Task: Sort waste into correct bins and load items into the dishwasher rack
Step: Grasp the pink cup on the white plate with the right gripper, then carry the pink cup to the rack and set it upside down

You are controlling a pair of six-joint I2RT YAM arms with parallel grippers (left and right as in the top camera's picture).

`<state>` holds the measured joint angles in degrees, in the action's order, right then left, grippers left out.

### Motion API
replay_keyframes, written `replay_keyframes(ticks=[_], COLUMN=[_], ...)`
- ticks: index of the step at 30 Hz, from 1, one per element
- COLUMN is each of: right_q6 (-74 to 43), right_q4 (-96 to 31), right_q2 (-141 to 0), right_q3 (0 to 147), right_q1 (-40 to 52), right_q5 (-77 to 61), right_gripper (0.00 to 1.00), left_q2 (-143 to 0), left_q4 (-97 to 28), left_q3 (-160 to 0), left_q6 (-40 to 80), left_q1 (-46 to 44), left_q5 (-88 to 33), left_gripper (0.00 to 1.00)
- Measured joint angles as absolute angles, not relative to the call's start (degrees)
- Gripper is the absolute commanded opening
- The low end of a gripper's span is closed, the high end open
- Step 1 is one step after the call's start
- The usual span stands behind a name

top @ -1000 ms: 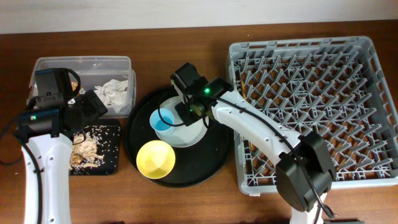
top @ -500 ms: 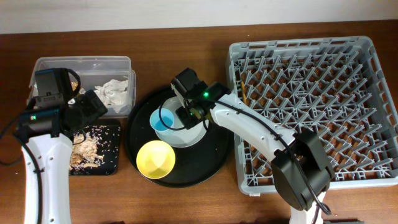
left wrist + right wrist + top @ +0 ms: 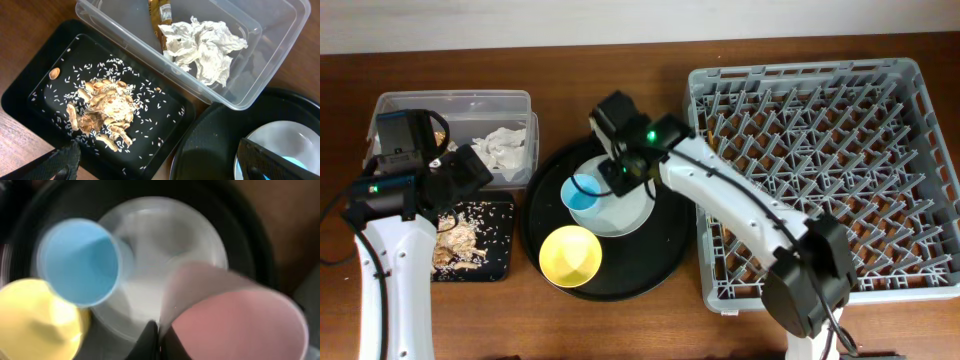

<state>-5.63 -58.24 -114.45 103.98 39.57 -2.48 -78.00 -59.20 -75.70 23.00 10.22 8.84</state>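
Observation:
Next, I set the pink cup in the grey rack's far corner (image 3: 713, 118) beside the round black tray with my right gripper.
My right gripper (image 3: 159, 336) is shut on the rim of the pink cup (image 3: 235, 317) and holds it above the pale plate (image 3: 165, 240). The view is blurred. In the overhead view this gripper (image 3: 622, 172) hides the pink cup. The light-blue cup (image 3: 583, 192) stands on the plate (image 3: 625, 218), and the yellow bowl (image 3: 570, 255) sits beside it. The grey rack (image 3: 820, 170) is on the right. My left gripper (image 3: 160, 170) is open and empty above the black rectangular tray (image 3: 30, 85) with food scraps (image 3: 107, 107). The clear tub (image 3: 260, 60) holds the napkin (image 3: 202, 47) and gold wrapper (image 3: 161, 12). I cannot make out the chopsticks.
A large round black tray (image 3: 650, 270) carries the plate and the bowl between the bins and the rack. White rice grains lie scattered in the black rectangular tray. Brown table wood shows around everything.
My right gripper has risen slightly over the plate, and its arm has moved with it. The left arm has not moved.

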Motion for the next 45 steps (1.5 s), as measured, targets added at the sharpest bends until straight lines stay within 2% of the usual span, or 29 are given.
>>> replay_keyframes(ticks=[3, 7, 8, 11, 13, 17, 26, 29, 35, 37, 38, 43, 45], right_q6=[-3.88, 4.78, 9.72, 16.73, 18.98, 19.73, 19.81, 20.16, 22.96, 23.31, 23.9, 28.34, 28.82], right_q4=[-66.61, -67.33, -67.35, -67.37, -67.2, -67.16, -67.46, -63.02, -66.87, -68.4, -69.28, -74.35, -74.39], right_q2=[-112.71, -112.9, -114.37, -120.14, -127.35, -135.24, -135.44, -135.46, -135.44, -135.35, -135.26, -135.66, -135.72], right_q3=[119.92, 122.41, 122.41, 122.43, 122.45, 122.41, 121.97, 117.03, 115.26, 115.31, 115.35, 114.67, 114.67], right_q1=[35.94, 13.63, 5.91, -2.0, -4.93, -5.19, -4.23, -4.23, -3.05, -3.38, -3.99, -6.5, -7.14], right_q5=[-4.95, -31.46, -44.91, -65.1, -73.45, -74.87, -71.77, -75.11, -76.29, -75.33, -74.26, -59.68, -57.76], right_gripper=[0.04, 0.04, 0.04, 0.04, 0.04, 0.04, 0.04, 0.04, 0.04, 0.06, 0.12, 0.14, 0.19], left_q2=[-78.0, -78.0, -78.0, -78.0, -78.0, -78.0, -78.0, -78.0, -78.0, -78.0, -78.0, -78.0, -78.0], left_q4=[-59.2, -59.2, -59.2, -59.2, -59.27, -59.22, -59.2, -59.22, -59.18, -59.2, -59.2, -59.2, -59.2], left_q3=[-75.7, -75.7, -75.7, -75.7, -75.7, -75.7, -75.7, -75.7, -75.7, -75.7, -75.7, -75.7, -75.7], left_q6=[23.0, 23.0, 23.0, 23.0, 23.0, 23.0, 23.0, 23.0, 23.0, 23.0, 23.0, 23.0, 23.0], left_q1=[10.22, 10.22, 10.22, 10.22, 10.22, 10.22, 10.22, 10.22, 10.22, 10.22, 10.22, 10.22, 10.22], left_q5=[8.82, 8.82, 8.82, 8.84, 8.84, 8.84, 8.82, 8.82, 8.82, 8.82, 8.84, 8.82, 8.82], left_gripper=[0.99, 0.99, 0.99, 0.99, 0.99, 0.99, 0.99, 0.99, 0.99, 0.99, 0.99, 0.99, 0.99])
